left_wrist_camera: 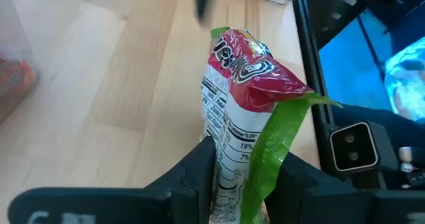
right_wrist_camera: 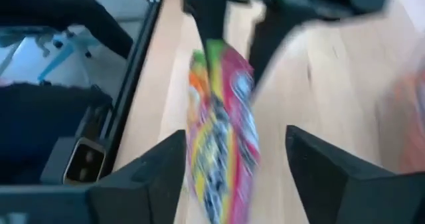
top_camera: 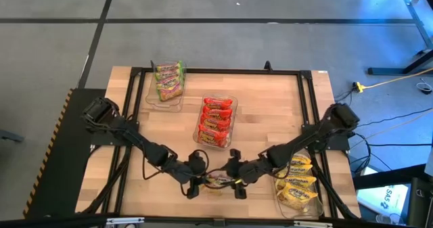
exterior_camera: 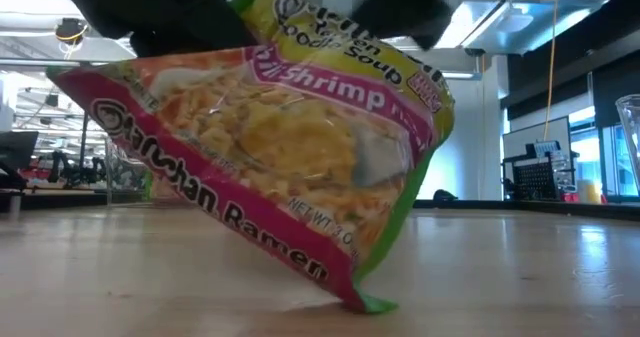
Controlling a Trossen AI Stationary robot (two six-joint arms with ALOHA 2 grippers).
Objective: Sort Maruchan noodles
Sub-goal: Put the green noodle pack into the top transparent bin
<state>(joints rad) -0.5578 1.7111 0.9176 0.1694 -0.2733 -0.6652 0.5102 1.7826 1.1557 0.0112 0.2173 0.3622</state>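
Note:
The shrimp packet is slanted in my left gripper, held by one end, so next my right gripper takes the other end (exterior_camera: 425, 92) before my left gripper regrips the top.
A pink-and-green Maruchan shrimp noodle packet (exterior_camera: 280, 147) stands tilted near the table's front edge, between my two grippers. My left gripper (left_wrist_camera: 244, 161) is shut on one end of it. My right gripper (right_wrist_camera: 236, 161) is at the other end, open, with a finger on either side of the packet (right_wrist_camera: 222, 131) and clear of it. In the high view the packet (top_camera: 218, 181) lies between my left gripper (top_camera: 195, 185) and my right gripper (top_camera: 237, 180). My left gripper pinches the packet between its two fingers (left_wrist_camera: 199, 174) at the end with the green sealed strip (left_wrist_camera: 272, 151). The fingers slant down from the table's left side. The packet stands on edge, tilted, with one lower corner (exterior_camera: 365, 299) on the table.
Three clear trays hold sorted packets: green ones (top_camera: 168, 81) at the far left, red ones (top_camera: 216, 120) in the middle, yellow ones (top_camera: 298, 186) at the near right beside my right arm. A black frame (top_camera: 308, 99) borders the wooden tabletop.

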